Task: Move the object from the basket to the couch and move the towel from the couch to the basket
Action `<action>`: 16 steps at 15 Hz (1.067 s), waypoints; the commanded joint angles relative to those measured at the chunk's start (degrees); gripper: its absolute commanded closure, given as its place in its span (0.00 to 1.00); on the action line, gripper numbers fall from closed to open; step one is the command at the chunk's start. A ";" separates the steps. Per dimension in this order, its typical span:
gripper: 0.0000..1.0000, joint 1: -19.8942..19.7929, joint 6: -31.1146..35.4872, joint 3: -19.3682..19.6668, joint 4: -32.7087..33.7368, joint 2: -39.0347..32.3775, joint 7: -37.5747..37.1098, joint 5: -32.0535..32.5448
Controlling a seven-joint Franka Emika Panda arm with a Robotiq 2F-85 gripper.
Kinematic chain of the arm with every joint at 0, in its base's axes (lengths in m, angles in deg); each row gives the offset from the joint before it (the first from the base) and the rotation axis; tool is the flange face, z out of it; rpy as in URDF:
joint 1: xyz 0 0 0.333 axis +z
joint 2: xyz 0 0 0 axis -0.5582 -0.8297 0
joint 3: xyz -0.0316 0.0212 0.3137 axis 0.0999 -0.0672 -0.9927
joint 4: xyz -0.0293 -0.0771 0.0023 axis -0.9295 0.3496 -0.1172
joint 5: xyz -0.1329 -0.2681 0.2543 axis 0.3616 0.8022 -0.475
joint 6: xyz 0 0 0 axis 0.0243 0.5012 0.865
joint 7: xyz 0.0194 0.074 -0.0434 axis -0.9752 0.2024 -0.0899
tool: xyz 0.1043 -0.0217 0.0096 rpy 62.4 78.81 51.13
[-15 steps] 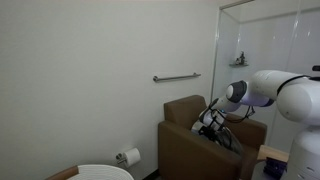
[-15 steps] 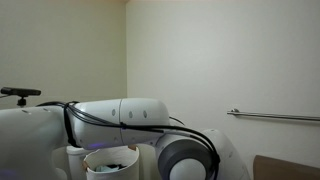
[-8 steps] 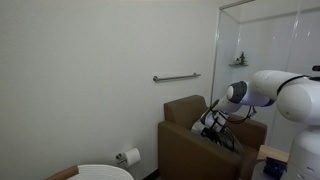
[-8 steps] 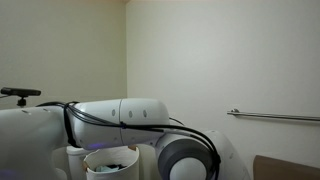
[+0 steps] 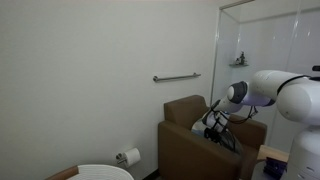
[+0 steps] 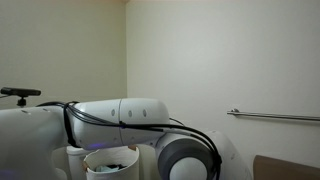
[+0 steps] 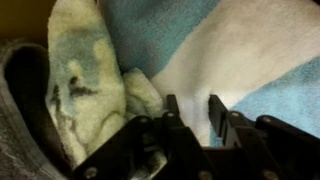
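Note:
The pale green item is crowding my fingers at the white stripe of the towel, so I will open my gripper and grab the towel farther over, by its blue stripe [image 7: 282,98].
In the wrist view a blue and white striped towel [image 7: 235,45] fills the right part of the frame. My gripper [image 7: 192,100] is down close over it, and its two dark fingers [image 7: 172,112] stand a little apart with a gap between them and the white stripe lying unpinched beneath. A fuzzy pale green and white item [image 7: 85,70] lies just left of the fingers, touching the towel. In an exterior view the gripper [image 5: 212,124] is down over the seat of the brown couch [image 5: 185,145]. A white basket [image 6: 110,153] shows beside the arm, with dark contents that I cannot make out.
Grey fabric [image 7: 20,130] lies at the wrist view's lower left. A metal grab bar [image 5: 176,77] is on the wall above the couch. A toilet paper roll [image 5: 128,157] and a white ribbed round thing [image 5: 105,172] are low down. The arm's body [image 6: 120,115] blocks much of an exterior view.
In the exterior view the gripper stays low over the couch seat and the arm has hardly moved. No earlier wrist frame shows the jaws.

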 commanded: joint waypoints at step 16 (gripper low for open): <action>0.93 -4.28 3.61 -2.90 5.56 0.56 0.04 0.54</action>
